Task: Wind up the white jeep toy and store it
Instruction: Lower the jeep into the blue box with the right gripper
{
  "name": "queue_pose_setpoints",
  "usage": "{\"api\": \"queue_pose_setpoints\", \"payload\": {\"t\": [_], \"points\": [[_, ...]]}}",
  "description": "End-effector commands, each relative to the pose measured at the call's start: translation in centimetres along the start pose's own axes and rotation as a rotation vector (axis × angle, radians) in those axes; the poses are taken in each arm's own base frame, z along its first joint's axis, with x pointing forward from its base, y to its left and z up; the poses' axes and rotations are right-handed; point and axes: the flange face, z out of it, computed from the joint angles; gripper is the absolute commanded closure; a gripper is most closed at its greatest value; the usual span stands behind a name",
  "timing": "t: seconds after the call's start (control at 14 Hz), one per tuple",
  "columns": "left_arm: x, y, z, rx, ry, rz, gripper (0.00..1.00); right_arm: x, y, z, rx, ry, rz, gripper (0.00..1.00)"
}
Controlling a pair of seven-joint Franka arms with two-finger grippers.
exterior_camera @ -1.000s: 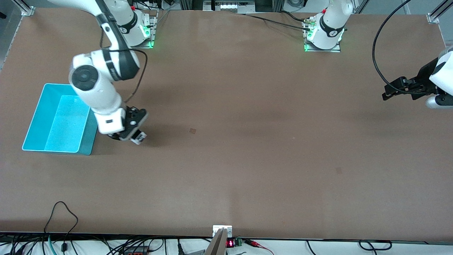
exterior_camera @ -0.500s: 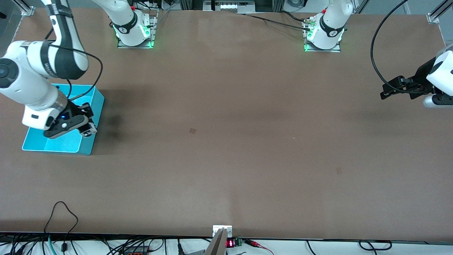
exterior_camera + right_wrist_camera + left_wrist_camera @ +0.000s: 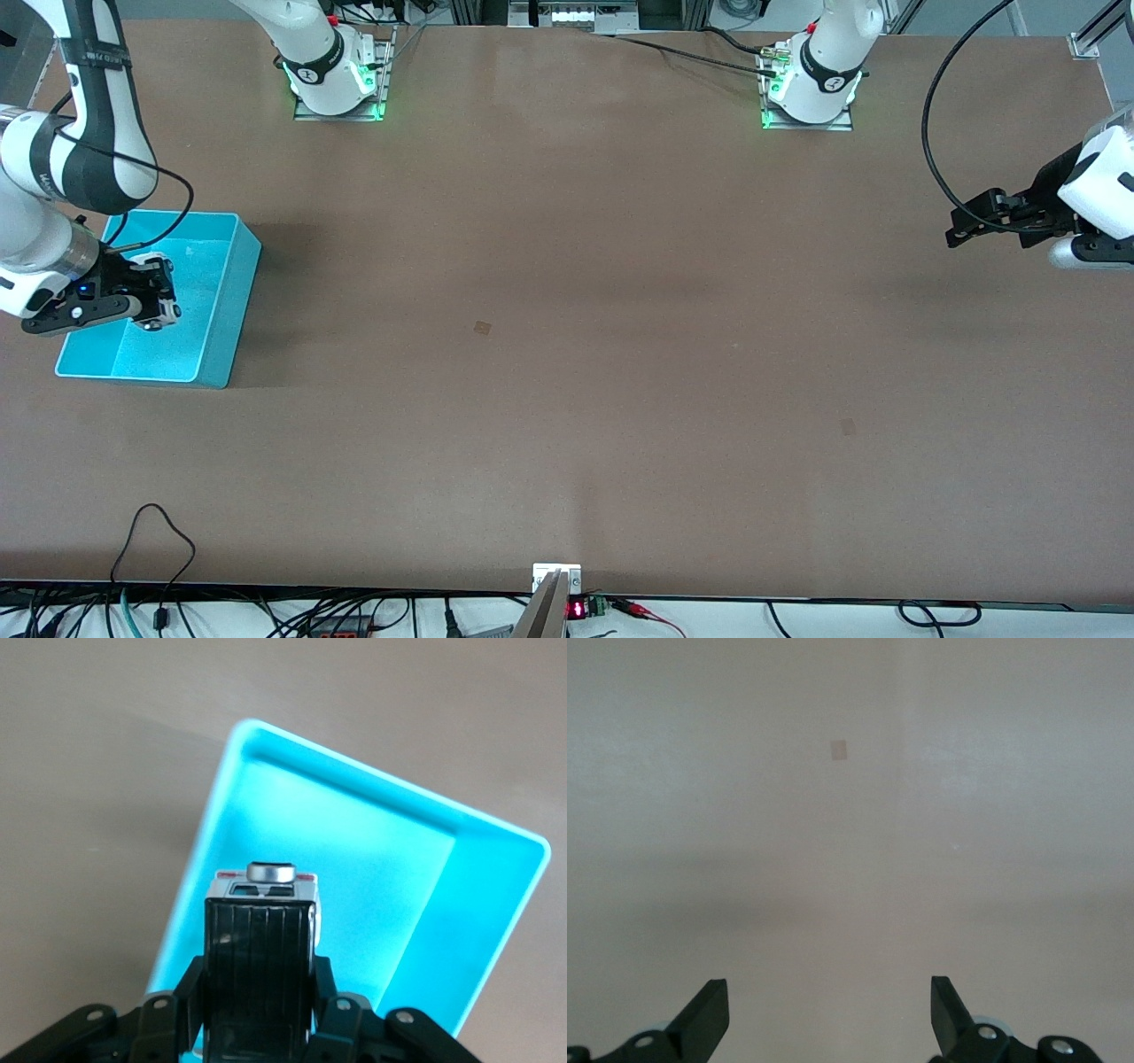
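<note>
The white jeep toy, held in the air over the turquoise bin, will be put down by my right gripper on the turquoise bin's bottom, toward the bin's side (image 3: 187, 285) nearest my base.
My right gripper (image 3: 152, 301) is shut on the white jeep toy (image 3: 161, 310) and holds it in the air over the turquoise bin (image 3: 226, 301). In the right wrist view the jeep toy (image 3: 261, 974) shows its black ribbed roof between the two fingers, with the open turquoise bin (image 3: 496, 930) below it. My left gripper (image 3: 961, 226) is open and empty, up in the air at the left arm's end of the table; in the left wrist view it (image 3: 830, 1014) has only bare tabletop between its spread fingers.
The bin stands at the right arm's end of the table. A small dark mark (image 3: 482, 327) lies on the brown tabletop near the middle. Cables run along the table's near edge.
My right gripper has carried the jeep toy from the table beside the bin to a spot over the bin's inside. The left arm has barely moved.
</note>
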Motion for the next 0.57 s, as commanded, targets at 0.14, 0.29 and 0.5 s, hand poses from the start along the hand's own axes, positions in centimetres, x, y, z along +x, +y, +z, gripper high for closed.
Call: {"api": "queue_pose_setpoints", "payload": {"t": [0.14,0.29,0.5], "points": [[-0.4,0.0,-0.8,0.001,0.012,0.006,0.00,-3.6,0.5,5.7,-0.028,0.041,0.054,1.00],[-0.4,0.0,-0.8,0.001,0.012,0.006,0.00,-4.6,1.1,7.2,-0.036,0.044,0.073,1.00],[-0.4,0.0,-0.8,0.001,0.012,0.006,0.00,-5.4,2.0,9.0,-0.028,0.020,0.108,1.00]]}}
